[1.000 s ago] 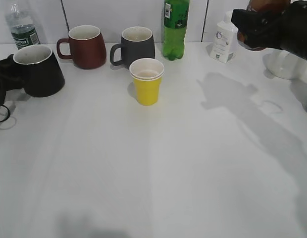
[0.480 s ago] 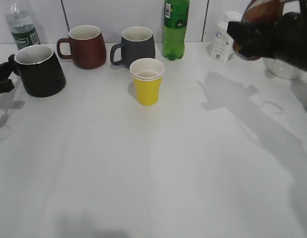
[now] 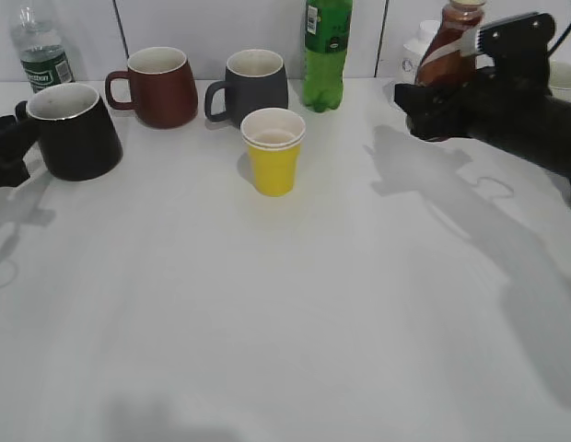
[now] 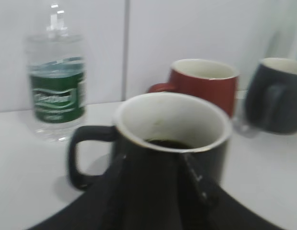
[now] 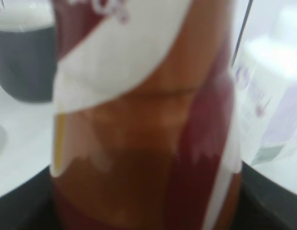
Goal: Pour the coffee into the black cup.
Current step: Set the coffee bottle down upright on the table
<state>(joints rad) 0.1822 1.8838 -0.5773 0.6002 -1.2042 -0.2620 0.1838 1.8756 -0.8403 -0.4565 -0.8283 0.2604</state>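
Observation:
The coffee will go down on the table (image 3: pixel 402 167) in front of the white bottle, set there by my right gripper.
The black cup (image 3: pixel 75 131) stands upright at the far left of the table, its handle turned toward my left gripper (image 3: pixel 11 147). In the left wrist view the black cup (image 4: pixel 167 124) fills the middle and dark liquid shows at its bottom. My left gripper (image 4: pixel 154 162) is partly open right in front of the cup wall, gripping nothing. The coffee (image 3: pixel 448 44), a brown bottle with a white swirl, hangs just above the table at the back right with my right gripper (image 3: pixel 431 115) shut on its lower body. Up close, the jaws show on both sides of the coffee (image 5: pixel 143 120).
A maroon mug (image 3: pixel 158 87) and a dark grey mug (image 3: pixel 255 87) stand along the back. A yellow paper cup (image 3: pixel 273 152) sits in front of them. Against the wall are a green soda bottle (image 3: pixel 324 51), a water bottle (image 3: pixel 41 51) and a white bottle (image 3: pixel 416 48).
My right gripper has brought the coffee from a raised tilt down and left to upright. My left gripper drew back from the black cup, which has settled upright on the table.

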